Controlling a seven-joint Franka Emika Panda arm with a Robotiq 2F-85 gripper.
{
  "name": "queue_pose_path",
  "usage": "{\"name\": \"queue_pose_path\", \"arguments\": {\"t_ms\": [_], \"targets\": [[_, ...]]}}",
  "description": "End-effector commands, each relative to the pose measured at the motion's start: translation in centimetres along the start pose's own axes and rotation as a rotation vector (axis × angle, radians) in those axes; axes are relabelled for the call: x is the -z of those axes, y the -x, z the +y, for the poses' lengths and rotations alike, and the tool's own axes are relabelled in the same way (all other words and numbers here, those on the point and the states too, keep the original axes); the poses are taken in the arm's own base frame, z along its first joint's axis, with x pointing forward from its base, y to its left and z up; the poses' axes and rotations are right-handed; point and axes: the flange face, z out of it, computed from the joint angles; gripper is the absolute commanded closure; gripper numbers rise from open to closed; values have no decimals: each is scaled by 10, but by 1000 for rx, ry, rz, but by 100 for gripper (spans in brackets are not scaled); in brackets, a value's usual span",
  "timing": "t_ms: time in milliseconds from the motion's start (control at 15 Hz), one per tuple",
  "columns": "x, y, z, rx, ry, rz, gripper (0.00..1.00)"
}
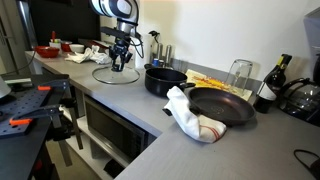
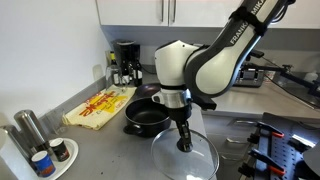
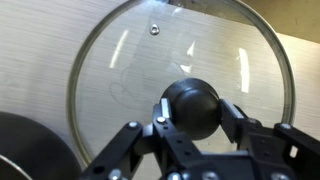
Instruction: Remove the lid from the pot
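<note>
Next, my gripper sets the glass lid down on the grey counter [image 1: 118, 87] near its front edge, next to the black pot, and lets it go.
The glass lid [image 1: 108, 75] with its metal rim is held in my gripper above the grey counter, apart from the black pot [image 1: 164, 80]. It shows in both exterior views, the lid [image 2: 185, 160] in front of the pot [image 2: 147, 116]. My gripper [image 1: 122, 65] points straight down over the lid's centre [image 2: 183, 144]. In the wrist view the gripper [image 3: 192, 112] has a finger on each side of the dark knob [image 3: 192, 105], pressed against it. The glass [image 3: 130, 70] shows the counter beneath. The pot stands open with no lid on it.
A black frying pan [image 1: 222, 106] and a white cloth [image 1: 192, 116] lie beyond the pot, with a wine bottle [image 1: 268, 85] and a glass [image 1: 240, 72] behind. A yellow packet [image 2: 100, 105], a coffee maker [image 2: 125, 62] and a tray of cans [image 2: 40, 150] sit along the wall.
</note>
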Motion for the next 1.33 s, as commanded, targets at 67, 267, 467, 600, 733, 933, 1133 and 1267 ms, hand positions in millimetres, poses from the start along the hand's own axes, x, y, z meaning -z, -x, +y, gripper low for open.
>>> {"name": "queue_pose_path", "arguments": {"t_ms": [67,267,467,600,733,933,1133,1267], "targets": [[-21,-9,1,-28,-1,15,75],[-38,-14,8,-47,-12,23,75],[-55,-16,13,-66,-13,23,75],[-65,-17,16,-73,-10,17,75],[-67,-19,16,-82,-6,15,75],[-67,-19,16,-89,-7,11,75],[-66,-19,16,-89,-7,9,25],[-66,-19,17,-91,-9,8,17]]}}
